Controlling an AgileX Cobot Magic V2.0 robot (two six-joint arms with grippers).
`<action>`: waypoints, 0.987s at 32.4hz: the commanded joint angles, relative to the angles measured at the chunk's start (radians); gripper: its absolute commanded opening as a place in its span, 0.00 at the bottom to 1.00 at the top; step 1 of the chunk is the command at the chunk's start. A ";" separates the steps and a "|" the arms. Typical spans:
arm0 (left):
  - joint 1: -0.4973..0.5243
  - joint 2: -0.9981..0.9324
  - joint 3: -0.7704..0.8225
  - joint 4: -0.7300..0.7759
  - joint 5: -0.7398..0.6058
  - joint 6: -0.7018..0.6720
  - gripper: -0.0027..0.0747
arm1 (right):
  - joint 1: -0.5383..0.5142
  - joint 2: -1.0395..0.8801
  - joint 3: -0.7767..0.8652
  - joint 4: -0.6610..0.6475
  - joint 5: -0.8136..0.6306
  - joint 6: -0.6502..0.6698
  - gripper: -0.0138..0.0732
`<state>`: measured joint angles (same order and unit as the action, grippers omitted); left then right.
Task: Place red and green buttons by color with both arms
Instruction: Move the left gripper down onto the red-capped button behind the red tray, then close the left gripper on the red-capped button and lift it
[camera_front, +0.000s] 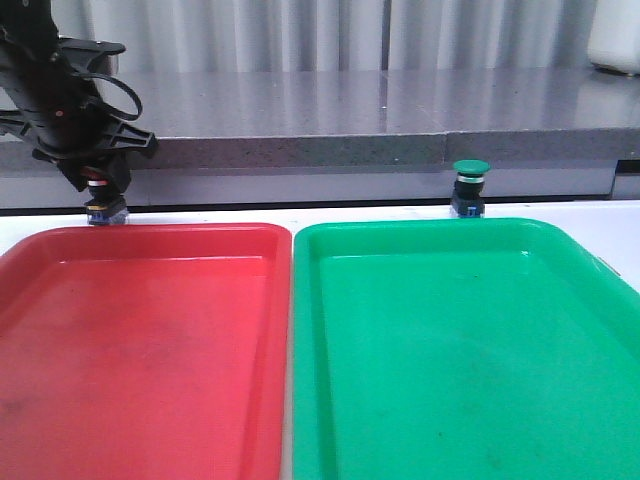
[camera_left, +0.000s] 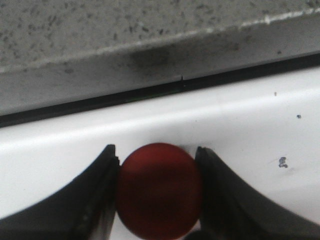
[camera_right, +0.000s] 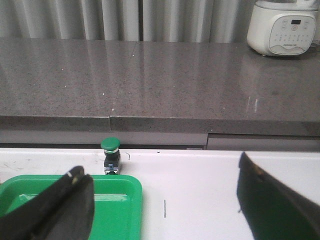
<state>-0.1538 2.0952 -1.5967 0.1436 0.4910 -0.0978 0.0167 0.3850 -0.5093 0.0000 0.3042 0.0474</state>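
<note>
Next, I let go of the red button with my left gripper on the bottom of the red tray, toward the tray's far rim (camera_front: 116, 342), halfway across.
The red button (camera_left: 159, 192) sits between my left gripper's (camera_left: 157, 153) black fingers, which press on both sides of its cap. In the front view the left gripper (camera_front: 97, 188) is just behind the red tray's far left rim, with the button's silver collar and bluish base (camera_front: 104, 209) below the fingers. I cannot tell whether the base touches the table. The green button (camera_front: 470, 187) stands upright on the white table behind the green tray; it also shows in the right wrist view (camera_right: 110, 155). My right gripper (camera_right: 161, 167) is open and empty, well short of the green button.
The red tray (camera_front: 160, 231) lies on the left and the green tray (camera_front: 420, 226) on the right, side by side; the green tray's corner (camera_right: 134, 200) shows under my right gripper. A grey stone counter (camera_front: 350, 110) rises behind the table, with a white appliance (camera_right: 282, 27) on it.
</note>
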 joint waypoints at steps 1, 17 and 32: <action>-0.004 -0.111 -0.031 -0.005 -0.057 -0.018 0.01 | -0.004 0.016 -0.035 0.000 -0.075 -0.006 0.85; -0.004 -0.518 0.291 -0.054 -0.102 -0.022 0.01 | -0.004 0.016 -0.035 0.000 -0.075 -0.006 0.85; -0.153 -0.727 0.722 -0.093 -0.211 -0.022 0.01 | -0.004 0.016 -0.035 0.000 -0.075 -0.006 0.85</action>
<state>-0.2677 1.3987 -0.8739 0.0603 0.3590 -0.1093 0.0167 0.3850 -0.5093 0.0000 0.3042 0.0474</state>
